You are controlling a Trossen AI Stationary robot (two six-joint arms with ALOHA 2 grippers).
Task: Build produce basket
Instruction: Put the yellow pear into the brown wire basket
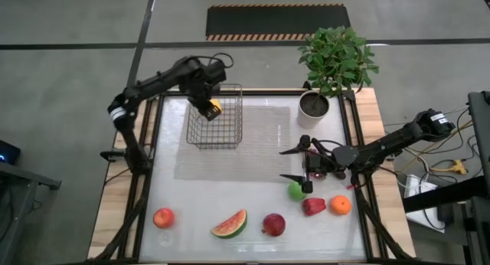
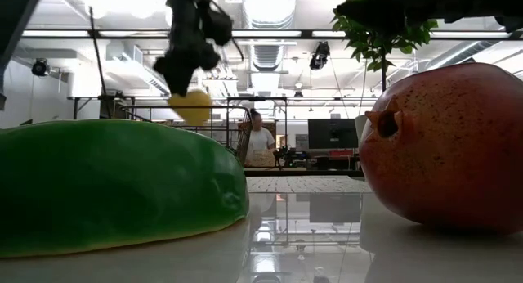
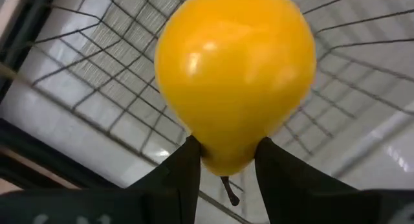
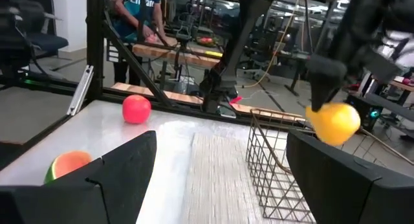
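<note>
The yellow pear, now above the basket's open top, will be let go by my left gripper near the middle of the wire basket's bottom (image 1: 222, 113).
The wire basket (image 1: 217, 121) stands on a grey mat at the table's far left. My left gripper (image 1: 210, 106) hangs above its open top, shut on a yellow pear (image 1: 216, 106), which also shows in the low view (image 2: 194, 105) and the right wrist view (image 4: 333, 122). My right gripper (image 1: 297, 164) waits open and level at the table's right, pointing toward the basket. More produce lies along the near edge: a peach (image 1: 163, 217), a watermelon slice (image 1: 230, 224), a dark red fruit (image 1: 273, 224), a green apple (image 1: 295, 191), a red pepper (image 1: 312, 206) and an orange (image 1: 340, 205). My left gripper pinches the pear's narrow stem end (image 3: 226, 160) between its two fingers (image 3: 183, 166). The fingers come from above, pointing down. The pear hangs below them with its wide end down, clear of the basket's wires (image 3: 110, 101).
A potted plant in a white pot (image 1: 315, 104) stands at the far right corner, beyond my right gripper. The grey mat (image 1: 264, 142) covers the table's middle. A person (image 4: 139, 17) stands at a bench beyond the table's left side.
</note>
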